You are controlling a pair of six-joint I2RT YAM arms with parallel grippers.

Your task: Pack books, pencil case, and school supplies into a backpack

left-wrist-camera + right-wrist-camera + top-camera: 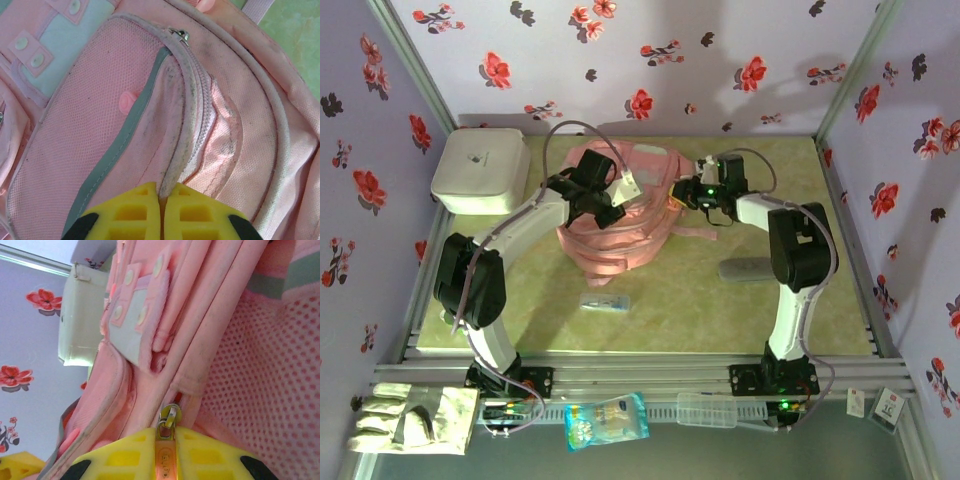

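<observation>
The zipper pull is pinched by its narrow edges in my right gripper; next I open and take it across its flat sides (165, 462) before drawing the backpack's zipper open.
The pink backpack (620, 235) lies in the middle of the table, and both grippers hold it. My left gripper (162, 190) is shut on the pale piped edge (182, 135) of a front pocket; from above it (612, 207) sits over the bag's left half. My right gripper (166, 436) is shut on a metal zipper pull (168, 421) at the bag's right side (678, 203). The grey pencil case (745, 268) lies on the table right of the bag. A small clear packet (605, 302) of school supplies lies in front of it. The books are out of view.
A white rounded box (480, 170) stands at the back left corner. On the near ledge lie a pair of gloves (410, 418), a blue-white bag (607, 420) and a clear case (705, 408). Flowered walls close in three sides.
</observation>
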